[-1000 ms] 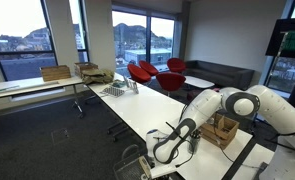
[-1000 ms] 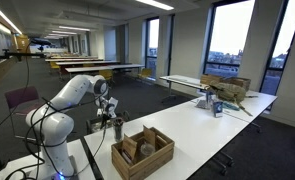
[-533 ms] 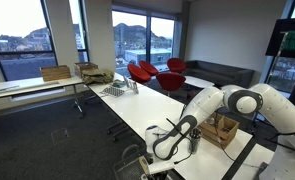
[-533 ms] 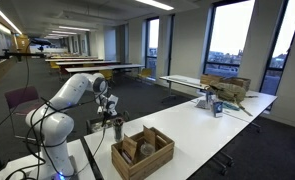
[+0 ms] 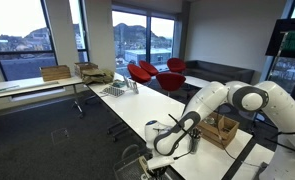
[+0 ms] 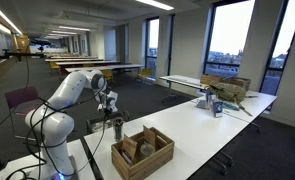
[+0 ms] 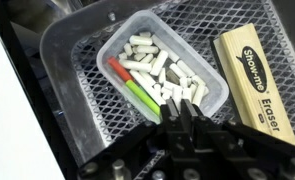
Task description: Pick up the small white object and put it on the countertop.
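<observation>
The robot's gripper needs to release the small white object, now just above the clear tub, on the bare countertop [image 5: 190, 163] near the edge next to the mesh basket.
In the wrist view a clear plastic tub [image 7: 75, 32] holds several small white chalk-like pieces [image 7: 152, 62] and a red and a green marker [image 7: 133, 88]. The tub sits in a wire mesh basket [image 7: 47, 120]. My gripper [image 7: 180, 104] hangs just above the tub's near side with its fingers pressed almost together; a small white piece seems pinched at the tips. In both exterior views the gripper [image 5: 158, 141] [image 6: 112, 104] is beside the end of the long white countertop [image 5: 157, 105] [image 6: 192, 122].
A wooden block eraser [image 7: 255, 78] lies in the basket next to the tub. A wooden crate [image 6: 142, 152] [image 5: 223, 130] stands on the countertop near the arm. A wire rack [image 5: 118, 90] and wooden crates [image 6: 227, 88] are farther along. Red chairs [image 5: 153, 72] stand behind.
The gripper has risen a little from the basket and drifted slightly away from the countertop's end. Nothing else has moved.
</observation>
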{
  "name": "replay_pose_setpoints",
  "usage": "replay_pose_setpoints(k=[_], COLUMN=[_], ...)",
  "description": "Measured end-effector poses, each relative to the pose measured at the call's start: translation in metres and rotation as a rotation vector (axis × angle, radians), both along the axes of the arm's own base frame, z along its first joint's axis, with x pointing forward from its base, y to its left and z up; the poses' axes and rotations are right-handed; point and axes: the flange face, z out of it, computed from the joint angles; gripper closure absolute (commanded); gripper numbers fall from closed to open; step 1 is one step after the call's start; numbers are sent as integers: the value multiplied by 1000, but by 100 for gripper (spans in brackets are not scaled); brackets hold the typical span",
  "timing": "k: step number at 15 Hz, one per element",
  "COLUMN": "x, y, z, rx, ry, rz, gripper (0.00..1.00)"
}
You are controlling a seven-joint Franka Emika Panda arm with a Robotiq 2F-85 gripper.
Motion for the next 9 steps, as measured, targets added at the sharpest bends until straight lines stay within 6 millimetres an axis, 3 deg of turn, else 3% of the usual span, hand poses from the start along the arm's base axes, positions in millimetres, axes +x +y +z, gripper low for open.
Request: replay_pose_setpoints(k=[9], x=[-27], y=[4], z=[52], rx=[-109], ry=[-63], rz=[-33], gripper=[98])
